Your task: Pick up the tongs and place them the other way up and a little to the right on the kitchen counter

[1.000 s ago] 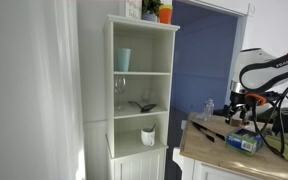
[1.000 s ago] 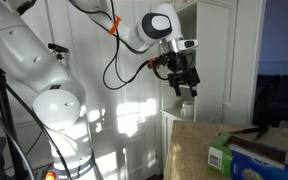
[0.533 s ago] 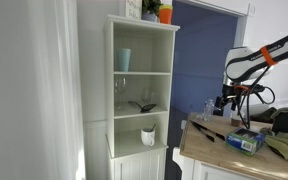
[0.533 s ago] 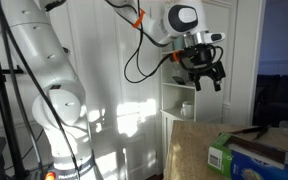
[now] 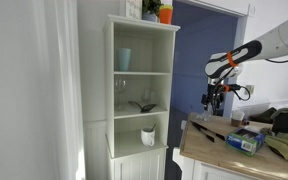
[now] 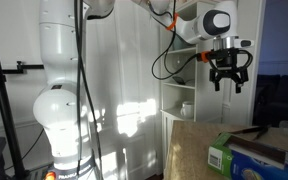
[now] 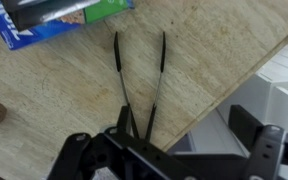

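Note:
I need to close my gripper around both arms of the black tongs, on the tongs' handle part point(image 5: 196, 125) point(image 7: 142, 128) near the end where they join.
The black tongs point(image 7: 139, 75) lie flat on the beige kitchen counter point(image 7: 214, 50) near its edge, their two arms spread, in the wrist view. They show as a thin dark line in both exterior views point(image 5: 203, 134) point(image 6: 247, 129). My gripper point(image 7: 166, 142) hangs in the air above the counter's edge, open and empty. Its two dark fingers frame the tongs' joined end from above. It also shows in both exterior views point(image 5: 215, 100) point(image 6: 228, 81), well above the counter point(image 5: 224, 152).
A blue and green box point(image 7: 54, 15) lies on the counter just beyond the tongs, also in both exterior views point(image 5: 244, 142) point(image 6: 240, 156). A tall white shelf cabinet point(image 5: 142, 90) with cups and glasses stands beside the counter. Cloth and clutter point(image 5: 284, 130) lie farther along.
The arm has swung the open gripper sideways from above the counter to above its edge, near the cabinet. The tongs and box have not moved.

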Robot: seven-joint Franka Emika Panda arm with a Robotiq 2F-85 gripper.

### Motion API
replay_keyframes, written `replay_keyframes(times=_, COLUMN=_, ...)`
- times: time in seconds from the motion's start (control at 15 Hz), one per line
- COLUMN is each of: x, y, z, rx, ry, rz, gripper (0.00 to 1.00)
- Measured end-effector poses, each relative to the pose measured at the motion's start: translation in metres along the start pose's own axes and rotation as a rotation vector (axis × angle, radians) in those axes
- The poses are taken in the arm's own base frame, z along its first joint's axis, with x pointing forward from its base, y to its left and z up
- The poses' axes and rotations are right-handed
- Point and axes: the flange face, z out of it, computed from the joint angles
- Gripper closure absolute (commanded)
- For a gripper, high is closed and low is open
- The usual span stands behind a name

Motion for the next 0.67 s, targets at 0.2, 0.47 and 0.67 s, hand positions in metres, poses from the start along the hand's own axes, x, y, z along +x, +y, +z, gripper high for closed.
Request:
replay_keyframes(times=0.2, x=0.036, y=0.01, z=0.008, rx=0.027, ry=0.018, rz=0.011, gripper=0.0)
replay_keyframes(times=0.47, x=0.034, y=0.008, z=0.011, rx=0.027, ry=0.013, rz=0.008, gripper=0.0)
replay_keyframes(times=0.67, x=0.034, y=0.008, z=0.009, rx=0.027, ry=0.015, rz=0.008, gripper=0.0)
